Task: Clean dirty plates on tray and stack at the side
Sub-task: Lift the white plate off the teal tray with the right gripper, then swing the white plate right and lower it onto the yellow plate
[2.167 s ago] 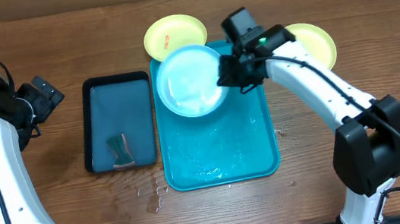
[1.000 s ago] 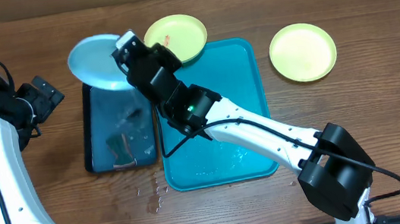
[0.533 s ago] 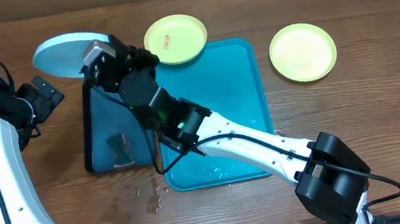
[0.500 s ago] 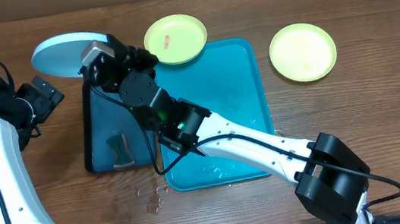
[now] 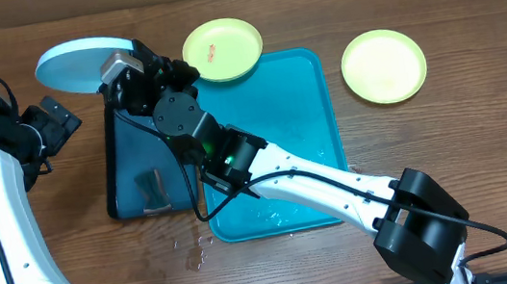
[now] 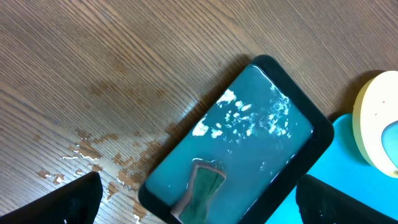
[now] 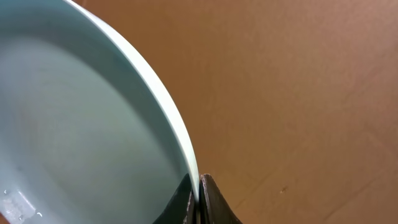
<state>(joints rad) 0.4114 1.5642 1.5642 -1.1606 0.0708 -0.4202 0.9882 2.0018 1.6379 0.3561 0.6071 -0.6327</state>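
My right gripper needs to set the light blue plate down on top of the yellow plate on the bare table point(image 5: 382, 66).
My right gripper point(image 5: 116, 68) is shut on the rim of the light blue plate point(image 5: 77, 65), holding it over the table past the far left corner of the dark tray. In the right wrist view the fingers pinch that rim point(image 7: 199, 182), and the wet blue plate point(image 7: 74, 124) fills the left side. A pale yellow plate point(image 5: 222, 49) with a red smear overlaps the teal tray's point(image 5: 312, 106) far left corner. A second yellow plate point(image 5: 383, 66) lies on the table to the right. My left gripper point(image 5: 55, 123) hangs open at the left, holding nothing.
The dark navy tray point(image 5: 145, 126) holds water and a green sponge point(image 5: 151, 189); the left wrist view looks down on the sponge point(image 6: 202, 186) from high above. Water drops point(image 5: 194, 251) lie on the wood in front of both trays. My right arm crosses the teal tray diagonally.
My right arm has swung left from the teal tray, carrying the blue plate over the dark tray to beyond its far left corner. The left arm has not moved.
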